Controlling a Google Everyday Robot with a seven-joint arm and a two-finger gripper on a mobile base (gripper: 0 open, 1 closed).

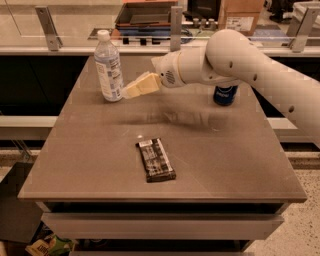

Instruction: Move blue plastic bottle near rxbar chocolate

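My gripper needs to close on the lower half (111, 79) of the blue plastic bottle, just below its middle.
The blue plastic bottle (108, 67) stands upright at the table's back left, clear with a white cap and a pale blue-and-white label. The rxbar chocolate (155, 159) lies flat near the table's front middle, dark wrapper with a small white patch at its far end. My gripper (131, 89) reaches in from the right on a white arm, its pale fingers right beside the bottle's lower right side, at label height. The bottle stands on the table.
A blue Pepsi can (225, 94) stands at the back right, partly behind my arm. The brown table (90, 170) has edges close on all sides. A counter with a dark tray (145, 15) and a cardboard box (242, 14) lies behind.
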